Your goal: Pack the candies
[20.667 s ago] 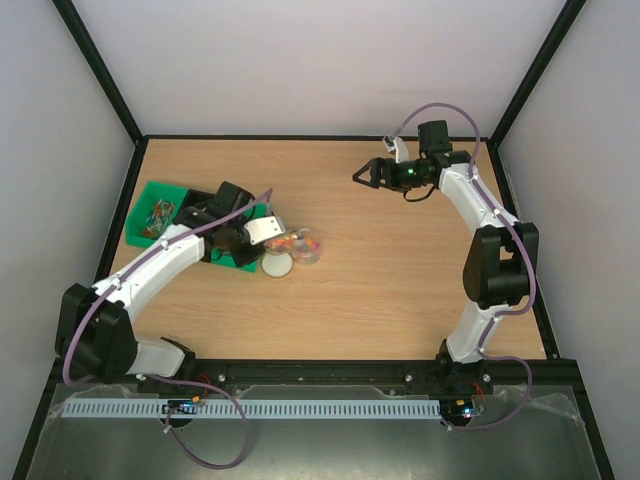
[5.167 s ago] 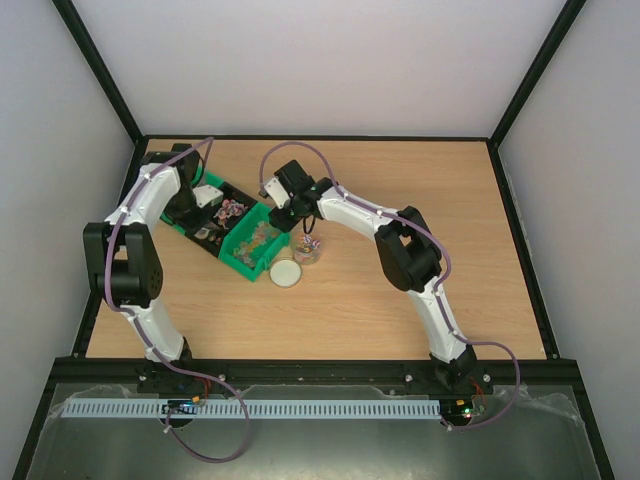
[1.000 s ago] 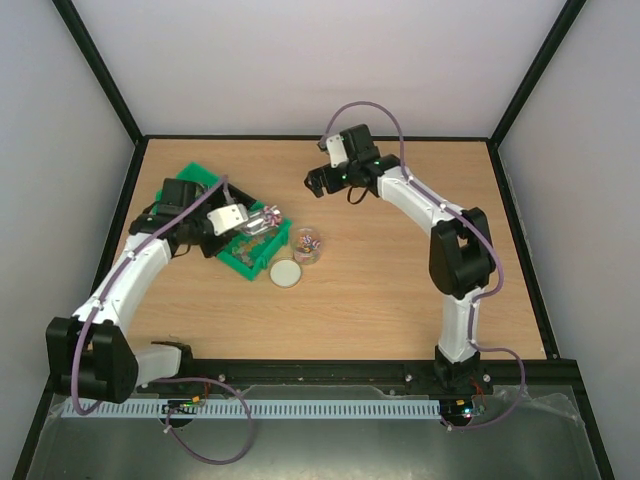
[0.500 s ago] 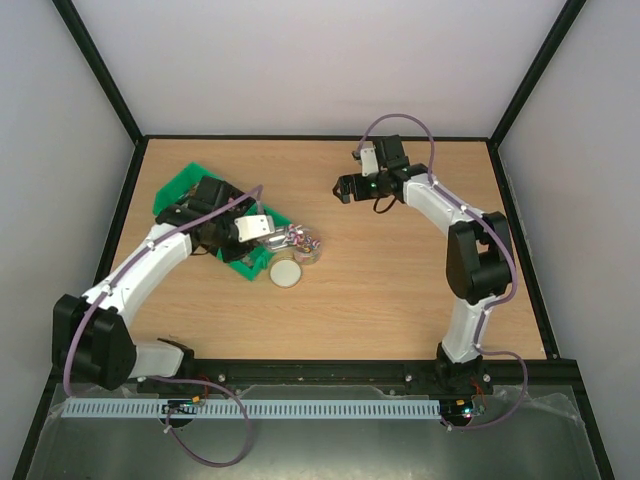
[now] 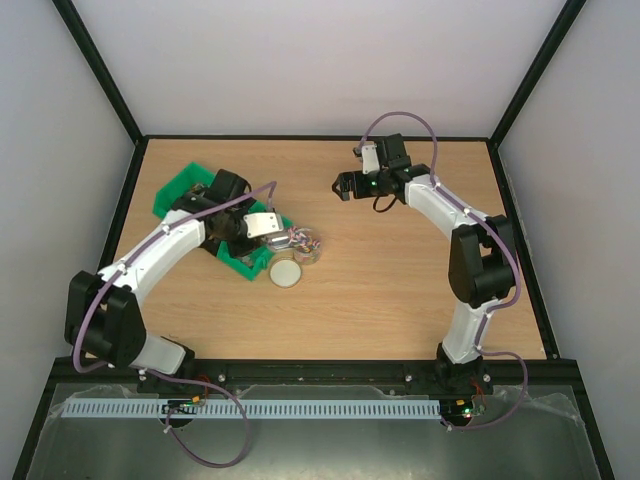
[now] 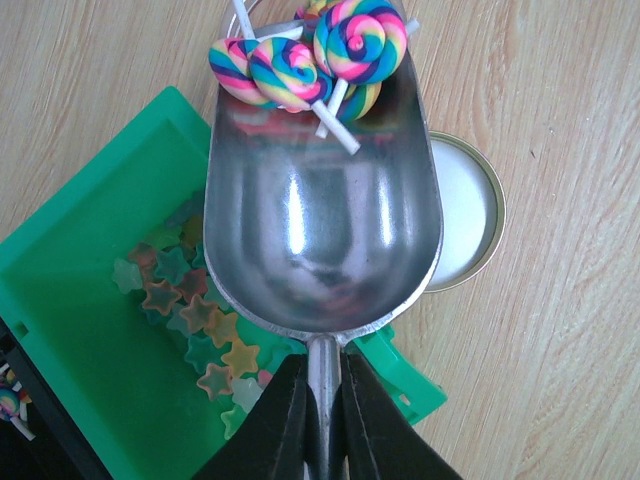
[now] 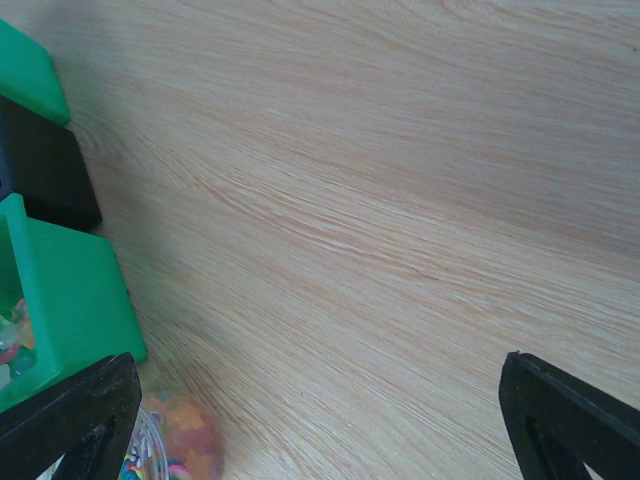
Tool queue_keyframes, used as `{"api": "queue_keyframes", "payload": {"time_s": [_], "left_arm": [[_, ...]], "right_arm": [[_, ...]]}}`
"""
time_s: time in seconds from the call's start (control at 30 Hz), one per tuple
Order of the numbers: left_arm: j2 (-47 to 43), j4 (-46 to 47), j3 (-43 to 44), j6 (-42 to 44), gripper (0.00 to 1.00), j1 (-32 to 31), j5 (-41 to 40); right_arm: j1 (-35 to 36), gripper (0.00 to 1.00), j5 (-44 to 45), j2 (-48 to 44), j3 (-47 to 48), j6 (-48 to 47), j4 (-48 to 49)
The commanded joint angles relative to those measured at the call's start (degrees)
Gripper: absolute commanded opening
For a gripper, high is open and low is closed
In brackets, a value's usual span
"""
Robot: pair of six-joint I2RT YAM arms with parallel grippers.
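Note:
The robot's left gripper needs to set the metal scoop down on the bare table (image 5: 174, 283) in front of the black bin.
My left gripper (image 5: 270, 231) is shut on the handle of a shiny metal scoop (image 5: 287, 240). In the left wrist view the gripper (image 6: 322, 368) clamps the handle just below the scoop bowl (image 6: 320, 230). A few rainbow swirl lollipop candies (image 6: 300, 65) lie at the scoop's tip, over the rim of the clear jar (image 5: 308, 246). The jar holds mixed-colour candies. Star-shaped candies (image 6: 190, 320) lie in a green bin (image 6: 70, 300) under the scoop. My right gripper (image 5: 341, 186) is open and empty, above bare table well behind the jar; its fingers (image 7: 70, 420) stand wide apart.
The round whitish lid (image 5: 284, 273) lies flat on the table in front of the jar, and shows in the left wrist view (image 6: 465, 215). Two green bins (image 5: 182, 192) with a black one between sit at the left. The jar's base (image 7: 165, 445) shows in the right wrist view.
My left gripper has carried the scoop from over the green bin rightward to the jar's mouth. My right gripper has drawn back to the right, away from the bins.

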Motion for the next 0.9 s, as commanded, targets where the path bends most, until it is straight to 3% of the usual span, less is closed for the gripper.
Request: {"api": "queue_keyframes", "payload": {"time_s": [0.0, 0.87], "left_arm": [[1.3, -3.0, 2.8, 0.0, 0.02, -1.5, -1.9], [10.2, -17.8, 17.3, -0.2, 0.02, -6.7, -15.0]], "right_arm": [[0.0, 0.99, 0.1, -2.2, -0.9, 0.4, 0.1], [-0.3, 0.99, -1.3, -0.9, 0.6, 1.9, 1.9]]}}
